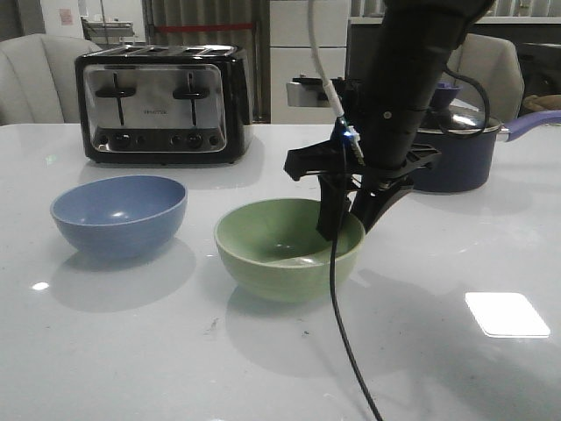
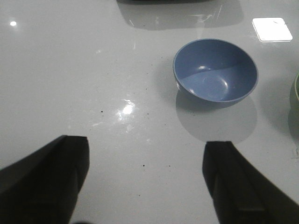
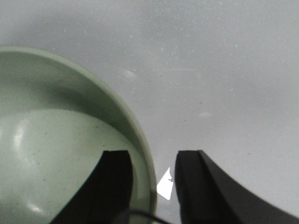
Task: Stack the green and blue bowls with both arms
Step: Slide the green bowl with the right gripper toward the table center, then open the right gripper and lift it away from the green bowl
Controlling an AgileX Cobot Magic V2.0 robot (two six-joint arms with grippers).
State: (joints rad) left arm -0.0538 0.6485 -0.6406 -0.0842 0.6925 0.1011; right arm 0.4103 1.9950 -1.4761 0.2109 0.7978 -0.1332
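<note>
The robot's left gripper will next close on the rim of the blue bowl point(image 1: 56, 198) point(image 2: 174, 70), at the side farthest from the green bowl.
The pale green bowl point(image 1: 280, 254) stands upright at the table's middle. The dusty blue bowl point(image 1: 118, 215) stands upright to its left, apart from it. My right gripper point(image 1: 351, 219) is open and straddles the green bowl's right rim: in the right wrist view point(image 3: 153, 156) one finger is inside the green bowl point(image 3: 56, 154) and the other is outside it, with a gap to the rim. My left gripper point(image 2: 145, 144) is open and empty above bare table, some way short of the blue bowl point(image 2: 215, 70). The left arm is out of the front view.
A black and silver toaster point(image 1: 162, 105) stands at the back left. A dark lidded saucepan point(image 1: 456, 149) with a bluish handle stands at the back right, behind my right arm. A thin black cable point(image 1: 346, 333) hangs from the right arm towards the front edge.
</note>
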